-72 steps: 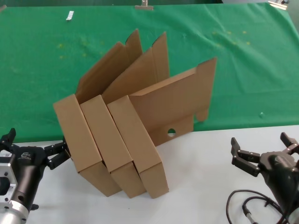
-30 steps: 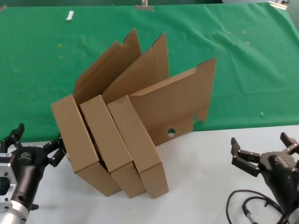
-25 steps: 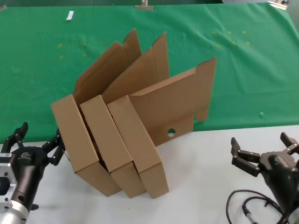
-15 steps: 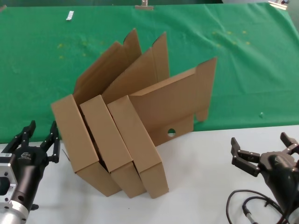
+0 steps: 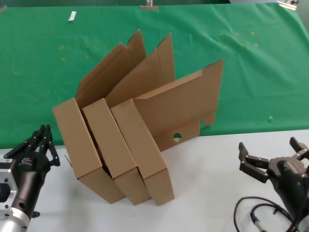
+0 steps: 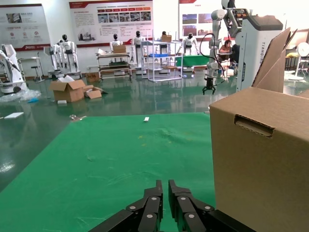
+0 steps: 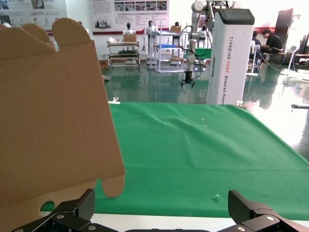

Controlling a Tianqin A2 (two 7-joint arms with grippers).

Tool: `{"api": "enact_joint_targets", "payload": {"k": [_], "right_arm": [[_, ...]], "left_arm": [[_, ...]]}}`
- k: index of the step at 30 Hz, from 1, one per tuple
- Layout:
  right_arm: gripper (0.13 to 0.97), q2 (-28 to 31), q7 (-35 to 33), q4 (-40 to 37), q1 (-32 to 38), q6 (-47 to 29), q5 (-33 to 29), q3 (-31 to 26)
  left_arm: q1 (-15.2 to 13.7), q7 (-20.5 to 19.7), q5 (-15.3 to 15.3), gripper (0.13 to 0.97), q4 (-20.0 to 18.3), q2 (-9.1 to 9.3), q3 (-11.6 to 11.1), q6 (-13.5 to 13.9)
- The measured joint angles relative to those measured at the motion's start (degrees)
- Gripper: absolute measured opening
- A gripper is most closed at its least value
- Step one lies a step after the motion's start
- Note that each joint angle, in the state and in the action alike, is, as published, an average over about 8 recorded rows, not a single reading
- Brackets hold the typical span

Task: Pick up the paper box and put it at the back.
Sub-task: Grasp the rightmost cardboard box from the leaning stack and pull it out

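Next, I reach with my right gripper for the paper box closest to that gripper and grab it by the open edge of its near short side (image 5: 172, 189).
Three alike brown paper boxes lean side by side across the edge where the white tabletop meets the green cloth (image 5: 260, 72), with their lids raised. The left box (image 5: 79, 145), the middle box (image 5: 113, 145) and the right box (image 5: 145, 150) touch each other. My left gripper (image 5: 41, 140) is shut and empty, a little to the left of the left box and not touching it. In the left wrist view the gripper (image 6: 165, 186) is over the green cloth (image 6: 111, 159), with that box (image 6: 260, 159) close beside it. My right gripper (image 5: 273, 154) is open and empty at the front right; in the right wrist view (image 7: 161, 200) a box lid (image 7: 53, 121) stands to its side.
A black cable (image 5: 256, 212) loops on the white tabletop (image 5: 207, 193) at the front right. A small white item (image 5: 72, 16) and a metal clip (image 5: 148, 6) lie at the far edge of the cloth.
My left gripper has closed its fingers, drawing them back from the left box's edge. The left box has tipped slightly to the left; the other boxes and the right arm have not moved.
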Motion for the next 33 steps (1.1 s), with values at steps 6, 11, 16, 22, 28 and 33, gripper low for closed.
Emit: {"api": "enact_joint_targets", "payload": {"k": [6,11,16,22,28,33], "right_arm": [[0.966,0.0,0.0,0.0,0.0,0.0,0.0,0.0],[0.966,0.0,0.0,0.0,0.0,0.0,0.0,0.0],[0.966,0.0,0.0,0.0,0.0,0.0,0.0,0.0],[0.966,0.0,0.0,0.0,0.0,0.0,0.0,0.0],[0.966,0.1,0.1,-0.1,0.1,-0.1,0.1,0.0],[0.966,1.2,0.6,-1.7,1.8,-2.0,0.9,0.1]], "left_arm": [[0.0,0.0,0.0,0.195,0.0,0.00,0.0,0.0],[0.0,0.0,0.0,0.153,0.0,0.00,0.0,0.0],[0.0,0.0,0.0,0.150,0.0,0.00,0.0,0.0],[0.0,0.0,0.0,0.154,0.0,0.00,0.0,0.0],[0.0,0.0,0.0,0.192,0.0,0.00,0.0,0.0],[0.0,0.0,0.0,0.242,0.0,0.00,0.0,0.0]]}}
